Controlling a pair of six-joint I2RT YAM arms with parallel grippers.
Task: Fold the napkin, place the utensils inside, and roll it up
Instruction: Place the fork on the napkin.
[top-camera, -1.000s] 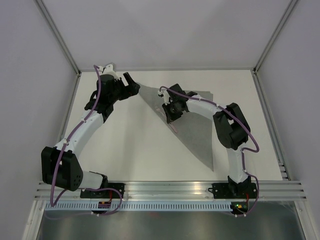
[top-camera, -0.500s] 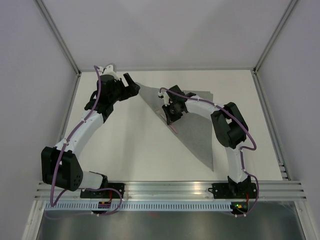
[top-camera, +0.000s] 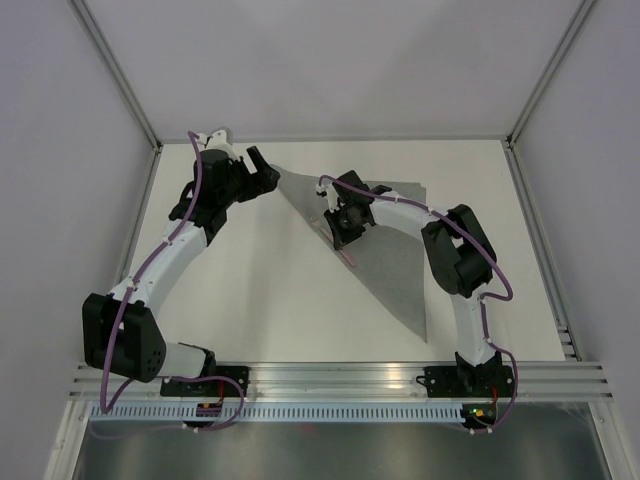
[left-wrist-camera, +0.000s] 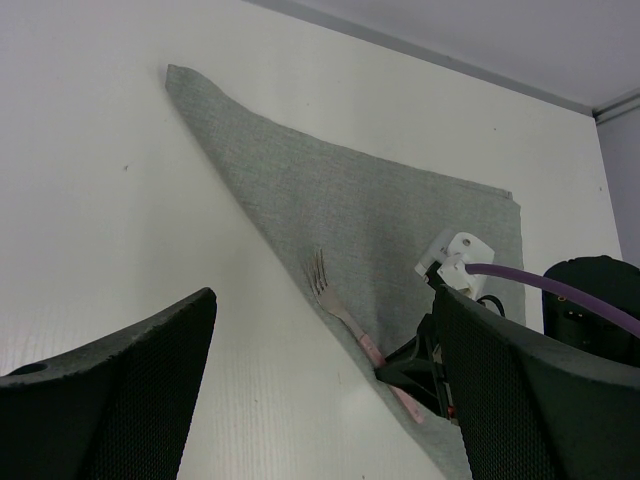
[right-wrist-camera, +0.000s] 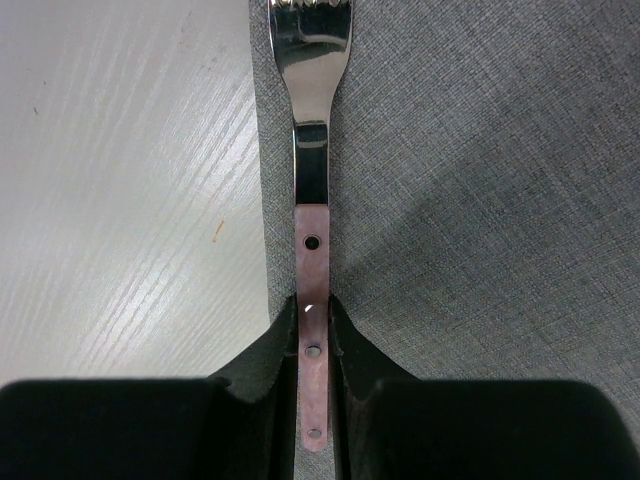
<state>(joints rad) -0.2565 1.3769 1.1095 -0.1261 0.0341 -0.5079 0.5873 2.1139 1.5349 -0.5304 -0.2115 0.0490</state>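
Observation:
Next, I let go of the fork with my right gripper on the grey napkin, just inside its long folded edge (top-camera: 338, 244) (right-wrist-camera: 324, 264). The fork now lies along that folded edge.
The grey napkin (top-camera: 400, 250) lies folded into a triangle on the white table, its long folded edge running from the far left corner to the near right. The fork (right-wrist-camera: 312, 190), pink-handled with silvery tines, lies along that folded edge, tines pointing away from the arm. My right gripper (right-wrist-camera: 314, 310) is shut on the fork's handle, and the handle end (top-camera: 346, 256) pokes out behind it. My left gripper (top-camera: 265, 167) hovers open by the napkin's far left corner, nothing between its fingers. In the left wrist view the fork (left-wrist-camera: 335, 300) and napkin (left-wrist-camera: 380, 200) sit ahead of it.
Bare white tabletop (top-camera: 270, 290) spreads left of the napkin. Grey walls and metal frame rails (top-camera: 120, 75) enclose the table's back and sides. The arms' base rail (top-camera: 340, 380) runs along the near edge.
The right arm's elbow has eased slightly left, with the gripper and fork barely shifting. The left arm has not moved.

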